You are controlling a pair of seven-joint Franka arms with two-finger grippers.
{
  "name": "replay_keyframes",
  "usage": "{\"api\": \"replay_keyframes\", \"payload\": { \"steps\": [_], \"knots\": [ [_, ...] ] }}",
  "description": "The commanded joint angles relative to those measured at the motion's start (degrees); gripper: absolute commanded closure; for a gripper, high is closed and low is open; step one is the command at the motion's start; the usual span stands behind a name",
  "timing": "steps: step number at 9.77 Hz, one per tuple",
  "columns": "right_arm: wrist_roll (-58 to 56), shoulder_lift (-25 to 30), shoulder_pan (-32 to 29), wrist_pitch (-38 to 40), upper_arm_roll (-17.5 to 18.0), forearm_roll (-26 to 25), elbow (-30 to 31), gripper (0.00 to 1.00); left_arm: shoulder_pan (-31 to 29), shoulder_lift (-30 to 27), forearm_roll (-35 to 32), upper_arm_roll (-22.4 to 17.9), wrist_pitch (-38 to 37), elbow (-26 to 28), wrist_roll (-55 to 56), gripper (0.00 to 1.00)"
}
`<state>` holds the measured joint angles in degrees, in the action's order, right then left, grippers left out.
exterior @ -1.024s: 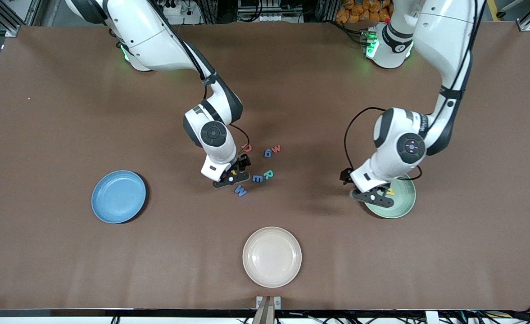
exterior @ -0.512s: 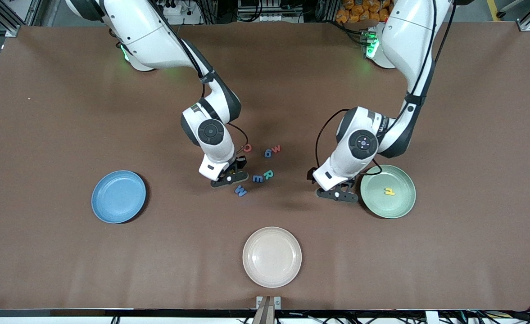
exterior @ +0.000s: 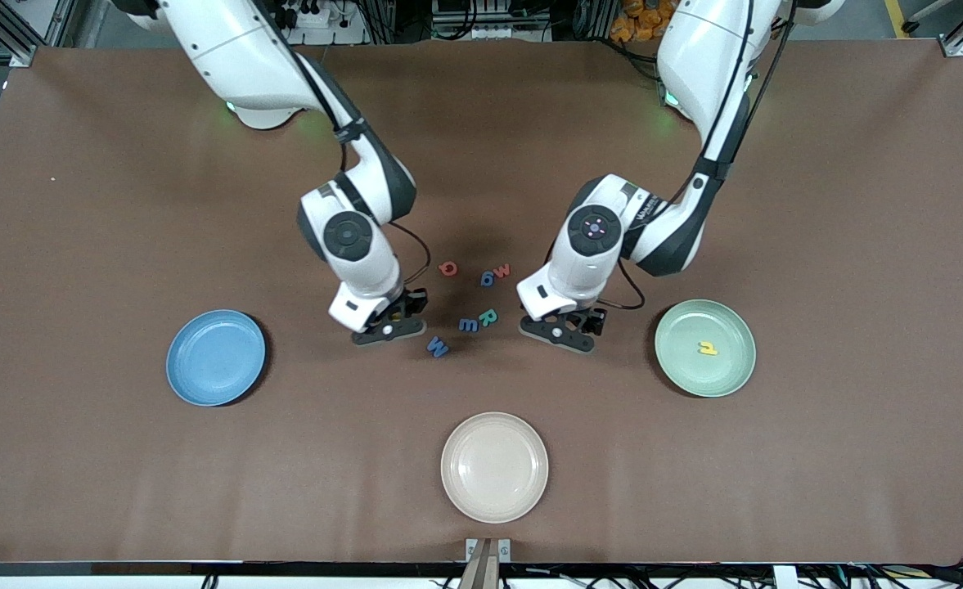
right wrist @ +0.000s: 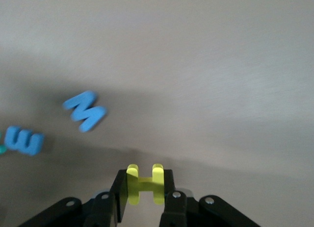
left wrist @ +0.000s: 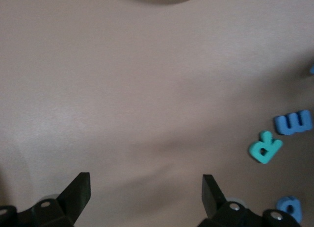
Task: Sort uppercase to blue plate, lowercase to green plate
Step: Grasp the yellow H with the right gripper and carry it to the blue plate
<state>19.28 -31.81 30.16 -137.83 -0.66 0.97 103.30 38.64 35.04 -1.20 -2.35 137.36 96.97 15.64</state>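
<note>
I will release the yellow H with my right gripper inside the blue plate (exterior: 186, 367), close to the plate's rim farthest from the letter pile.
My right gripper (exterior: 388, 329) is shut on the yellow H (right wrist: 144, 184) and holds it above the table between the letter pile and the blue plate (exterior: 215, 357). My left gripper (exterior: 561, 334) is open and empty (left wrist: 145, 192), low over the table between the pile and the green plate (exterior: 681, 331). The yellow h (exterior: 707, 348) lies in the green plate. On the table lie the red Q (exterior: 448, 267), red w (exterior: 501, 269), blue g (exterior: 487, 279), teal R (exterior: 488, 316), blue m (exterior: 468, 325) and blue W (exterior: 438, 348). The blue plate holds nothing.
A cream plate (exterior: 494, 466) sits nearer the front camera than the letters, in the middle of the table. The brown table mat lies bare around the plates.
My right gripper has lifted the yellow H from the pile and moved toward the blue plate. My left gripper has left the green plate, with the yellow h lying in it, and moved toward the letters.
</note>
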Motion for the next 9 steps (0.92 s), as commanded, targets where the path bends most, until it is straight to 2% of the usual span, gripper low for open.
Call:
{"api": "replay_keyframes", "payload": {
  "steps": [1, 3, 6, 8, 9],
  "knots": [
    [-0.74, 3.07, -5.70, 2.99, 0.31, -0.79, 1.20, 1.00, 2.74, 0.29, -4.33, -0.20, -1.31, -1.60, 4.64, 0.00],
    [-5.54, 2.90, -13.33, 3.09, 0.30, -0.80, 1.29, 1.00, 4.24, 1.95, -4.34, 2.86, -1.40, -5.03, 7.19, 0.00],
    [-16.79, 2.37, -24.86, 3.01, 0.30, -0.88, 1.29, 1.00, 6.27, 2.57, -5.91, 5.67, -1.40, -5.30, 8.44, 0.00],
    [-22.94, 1.93, -31.45, 3.01, 0.30, -0.88, 1.38, 1.00, 6.10, 2.57, -8.90, 6.83, -1.40, -3.38, 2.15, 0.00],
    [-25.41, 1.49, -34.09, 2.83, 0.39, -0.80, 1.29, 0.73, 6.01, 2.49, -8.91, 6.92, -1.40, -2.32, -0.93, 0.00]
  ]
}}
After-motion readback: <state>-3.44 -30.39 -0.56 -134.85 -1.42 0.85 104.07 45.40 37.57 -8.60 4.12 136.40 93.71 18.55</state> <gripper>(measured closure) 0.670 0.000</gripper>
